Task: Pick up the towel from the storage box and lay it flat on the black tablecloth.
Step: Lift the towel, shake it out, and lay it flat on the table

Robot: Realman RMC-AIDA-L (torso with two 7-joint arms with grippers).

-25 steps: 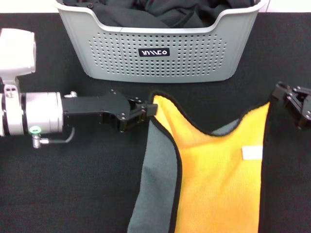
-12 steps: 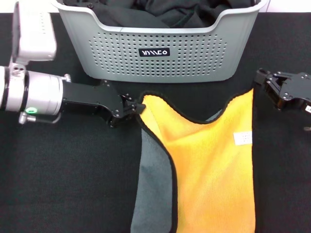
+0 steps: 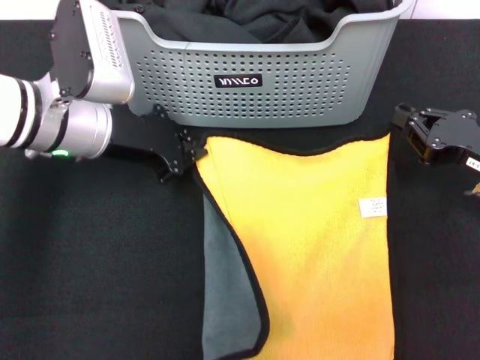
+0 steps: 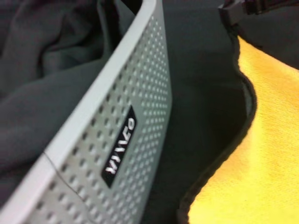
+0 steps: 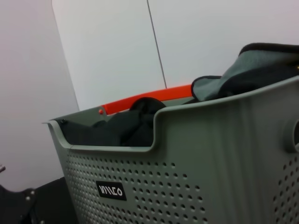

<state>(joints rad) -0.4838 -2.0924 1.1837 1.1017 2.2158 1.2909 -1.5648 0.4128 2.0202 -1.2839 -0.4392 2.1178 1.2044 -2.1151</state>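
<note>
The towel's corner, now close to the box wall, will be let go by my left gripper on the black tablecloth [image 3: 182,147] near the front side of the storage box.
The towel [image 3: 315,240] lies orange-yellow side up on the black tablecloth [image 3: 97,262], just in front of the storage box [image 3: 255,97]. Its left edge is folded over and shows the grey side [image 3: 225,300]. Its white label [image 3: 373,206] is near the right edge. My left gripper [image 3: 189,150] is shut on the towel's far left corner, close to the box wall. My right gripper [image 3: 401,124] is at the far right corner and looks shut on it. The left wrist view shows the towel [image 4: 261,154], the box [image 4: 140,107] and the right gripper [image 4: 238,9].
Black fabric with folds [image 3: 247,19] fills the storage box, which also shows in the right wrist view [image 5: 187,158]. A grey cloth with black edging [image 5: 252,65] sticks up above the box rim. An orange-red bar [image 5: 145,98] runs behind the box.
Both grippers have carried the towel's corners toward the box. The left one has moved further left, and the sagging top edge is now pulled almost straight and low.
</note>
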